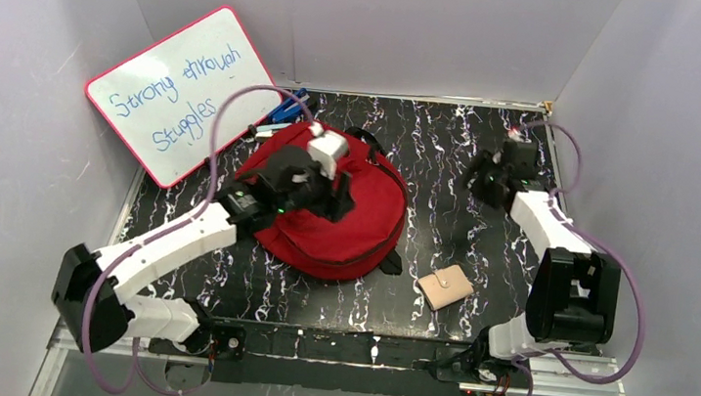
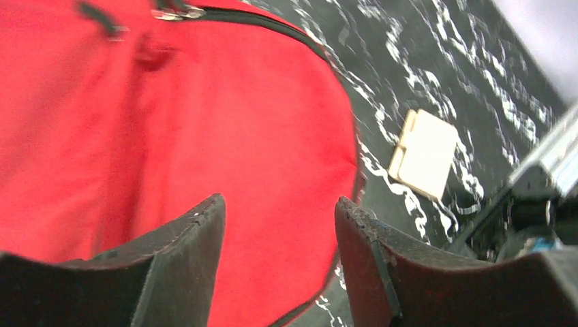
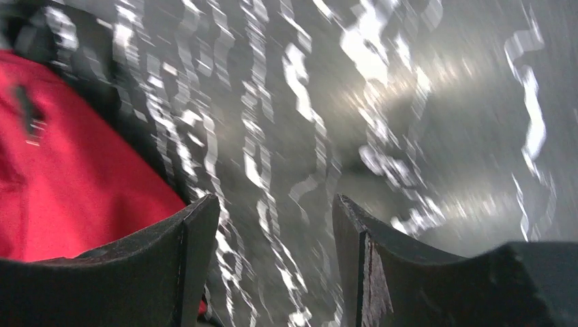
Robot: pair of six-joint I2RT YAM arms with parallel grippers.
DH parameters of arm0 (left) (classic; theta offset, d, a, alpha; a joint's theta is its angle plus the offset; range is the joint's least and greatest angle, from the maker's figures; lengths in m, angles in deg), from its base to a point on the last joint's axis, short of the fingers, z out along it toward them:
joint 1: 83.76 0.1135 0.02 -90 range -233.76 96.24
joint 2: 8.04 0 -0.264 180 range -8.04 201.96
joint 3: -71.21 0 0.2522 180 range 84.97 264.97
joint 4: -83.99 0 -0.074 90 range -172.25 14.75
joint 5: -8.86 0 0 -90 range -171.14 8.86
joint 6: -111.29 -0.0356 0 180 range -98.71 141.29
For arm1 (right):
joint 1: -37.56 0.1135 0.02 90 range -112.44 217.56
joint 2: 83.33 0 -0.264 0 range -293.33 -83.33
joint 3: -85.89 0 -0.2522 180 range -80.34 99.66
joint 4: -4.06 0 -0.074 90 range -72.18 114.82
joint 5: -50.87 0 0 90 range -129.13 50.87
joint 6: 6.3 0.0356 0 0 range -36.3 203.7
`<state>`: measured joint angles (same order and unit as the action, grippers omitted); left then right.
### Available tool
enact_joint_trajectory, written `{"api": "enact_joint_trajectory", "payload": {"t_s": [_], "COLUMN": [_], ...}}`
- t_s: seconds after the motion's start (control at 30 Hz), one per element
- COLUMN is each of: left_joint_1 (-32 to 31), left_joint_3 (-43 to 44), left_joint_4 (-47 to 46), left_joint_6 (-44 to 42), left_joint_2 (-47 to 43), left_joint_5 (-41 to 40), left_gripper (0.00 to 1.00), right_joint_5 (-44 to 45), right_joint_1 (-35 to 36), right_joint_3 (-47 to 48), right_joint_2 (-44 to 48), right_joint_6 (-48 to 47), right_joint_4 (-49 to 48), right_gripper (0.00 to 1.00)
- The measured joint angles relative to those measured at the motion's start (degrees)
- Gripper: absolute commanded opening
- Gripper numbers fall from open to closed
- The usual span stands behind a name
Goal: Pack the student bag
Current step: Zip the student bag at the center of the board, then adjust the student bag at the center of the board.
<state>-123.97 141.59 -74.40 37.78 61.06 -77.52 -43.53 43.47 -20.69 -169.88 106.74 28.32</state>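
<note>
Next, my left gripper goes to the student bag and grabs its zippered edge (image 1: 388,249) (image 2: 356,182) by the black strap closest to the beige wallet.
The student bag (image 1: 348,227), a soft red backpack with black zippers, lies flat in the middle of the table. My left gripper (image 1: 335,199) hovers just above it. In the left wrist view that gripper (image 2: 279,204) is open, with only the red fabric of the bag (image 2: 204,122) showing between its fingers and nothing held. My right gripper (image 1: 482,178) is off to the bag's right, above the bare table. It (image 3: 276,201) also stands open and empty, and the bag's edge (image 3: 68,184) shows at its left.
A small beige wallet (image 1: 444,287) lies on the black marbled table (image 1: 451,140) to the front right of the bag, also seen as wallet (image 2: 424,153). A pink-framed whiteboard (image 1: 181,92) leans at the back left, with a blue stapler (image 1: 287,108) beside it. White walls enclose the table.
</note>
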Motion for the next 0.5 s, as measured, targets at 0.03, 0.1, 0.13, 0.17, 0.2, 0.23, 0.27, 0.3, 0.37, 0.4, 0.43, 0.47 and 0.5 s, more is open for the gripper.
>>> {"api": "enact_joint_trajectory", "payload": {"t_s": [0.03,0.1,0.13,0.17,0.2,0.23,0.27,0.3,0.37,0.4,0.43,0.47,0.5], "left_joint_1": [-2.47,-8.85,-10.97,-13.79,-15.52,-17.51,-19.08,-20.15,-22.23,-22.73,-23.28,-23.63,-23.87], "left_joint_3": [0.7,2.6,3.37,4.68,5.51,6.6,7.61,8.46,11.13,12.04,13.31,14.21,15.02], "left_joint_4": [0.0,0.44,0.59,1.16,1.31,1.7,1.97,2.29,3.61,3.93,4.66,5.25,6.05], "left_joint_6": [-0.98,-3.3,-4.15,-5.2,-5.92,-6.78,-7.63,-8.26,-10.03,-10.67,-11.56,-12.31,-12.9], "left_joint_2": [1.2,4.79,6.45,8.87,10.8,13.07,15.37,17.22,22.01,23.78,25.92,27.69,29.16], "left_joint_5": [-0.81,-3.37,-4.31,-5.57,-6.32,-7.34,-8.13,-8.72,-10.1,-10.62,-11.39,-12.22,-13.14], "left_gripper": [0.59,0.59,0.59,0.59,0.6,0.61,0.61,0.61,0.61,0.61,0.61,0.61,0.61], "right_joint_5": [-0.37,-2.45,-3.58,-4.5,-5.27,-6.01,-6.62,-7.23,-8.33,-8.87,-9.33,-9.53,-9.73], "right_joint_1": [-2.12,-5.81,-7.23,-8.26,-9.01,-9.51,-9.68,-9.7,-9.68,-9.64,-9.64,-9.66,-9.66], "right_joint_3": [-2.03,-5.66,-6.75,-7.5,-7.96,-8.39,-8.83,-9.25,-10.14,-10.73,-11.23,-11.74,-12.33], "right_joint_2": [0.72,2.86,4.15,5.6,6.97,8.48,9.92,11.13,12.87,13.51,13.92,14.21,14.43], "right_joint_6": [1.01,2.49,3.08,3.52,3.78,3.93,4.02,4.09,4.17,4.17,4.17,4.15,4.13], "right_joint_4": [1.6,4.92,6.32,7.02,7.37,7.52,7.45,7.45,7.41,7.41,7.5,7.52,7.63], "right_gripper": [0.71,0.72,0.72,0.72,0.72,0.72,0.72,0.73,0.73,0.73,0.73,0.73,0.73]}}
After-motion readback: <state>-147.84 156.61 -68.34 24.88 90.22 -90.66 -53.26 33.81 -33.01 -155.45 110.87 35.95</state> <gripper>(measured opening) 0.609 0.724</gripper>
